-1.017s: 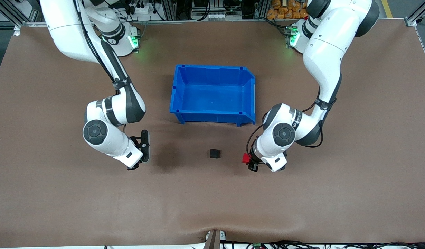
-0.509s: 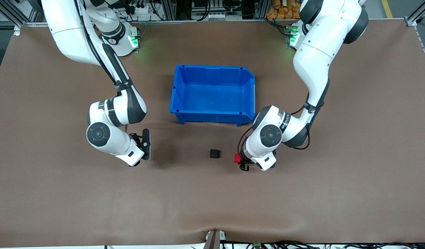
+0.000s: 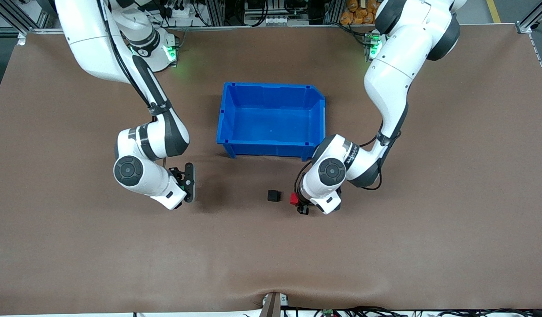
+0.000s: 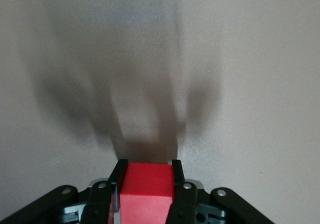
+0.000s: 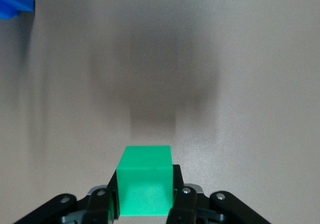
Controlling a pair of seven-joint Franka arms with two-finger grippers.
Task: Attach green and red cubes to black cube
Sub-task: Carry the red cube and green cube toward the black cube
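I should release the red cube from my left gripper on the brown table, flush (image 3: 282, 195) against the black cube's near side. The red cube is now held low beside it.
The black cube (image 3: 274, 195) sits on the brown table, nearer to the front camera than the blue bin. My left gripper (image 3: 297, 204) is shut on the red cube (image 3: 293, 198) and holds it low beside the black cube, toward the left arm's end, with a small gap between them. The left wrist view shows the red cube (image 4: 146, 191) clamped between the fingers (image 4: 120, 170). My right gripper (image 3: 189, 182) is shut on the green cube (image 5: 145, 189), low over the table toward the right arm's end, well apart from the black cube. The green cube is hidden in the front view.
The open blue bin (image 3: 271, 85) stands mid-table, farther from the front camera than the black cube; its corner shows in the right wrist view (image 5: 12, 1). Bare brown table surrounds the cubes.
My left gripper has carried the red cube steadily toward the black cube, closing most of the gap. My right gripper has shifted slightly toward the black cube with the green cube.
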